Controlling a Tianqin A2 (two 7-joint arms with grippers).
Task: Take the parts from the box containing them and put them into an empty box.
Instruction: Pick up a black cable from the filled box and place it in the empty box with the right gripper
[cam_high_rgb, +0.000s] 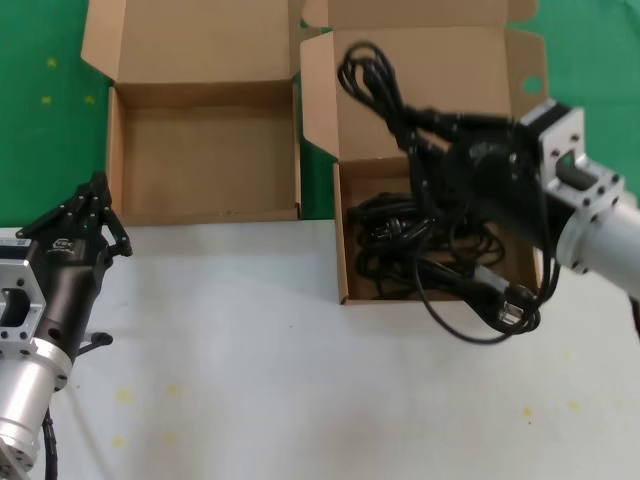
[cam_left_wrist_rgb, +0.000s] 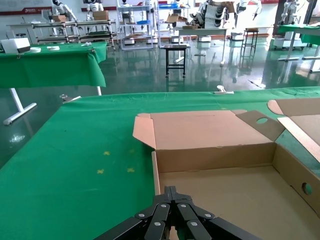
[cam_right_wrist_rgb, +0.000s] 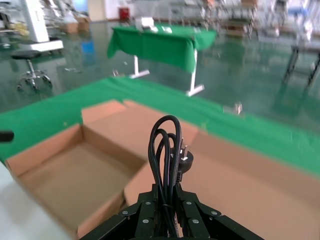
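The folded black power cord, now held above its carton, will be let go by my right gripper from above the empty box (cam_high_rgb: 219, 151) (cam_right_wrist_rgb: 86, 177), so that it drops in.
My right gripper (cam_high_rgb: 418, 128) is shut on a bundle of black power cords (cam_high_rgb: 372, 78) and holds it above the box containing them (cam_high_rgb: 342, 232), the carton with a round hole in its lid flap. The held loop points toward the far left, and a plug end (cam_high_rgb: 512, 308) hangs over the box's front right corner. More cords (cam_high_rgb: 395, 235) lie inside. In the right wrist view the cord loop (cam_right_wrist_rgb: 164, 145) and a plug (cam_right_wrist_rgb: 184, 160) stick out past my gripper (cam_right_wrist_rgb: 168, 199). The empty box (cam_high_rgb: 205, 160) stands to the left. My left gripper (cam_high_rgb: 97, 190) is shut and empty at its front left corner.
The two cartons stand side by side, with a narrow gap of green cloth (cam_high_rgb: 40, 110) between them. White tabletop (cam_high_rgb: 280, 390) lies in front of them. In the left wrist view my shut gripper (cam_left_wrist_rgb: 171, 190) points over the empty box's near wall (cam_left_wrist_rgb: 156, 172).
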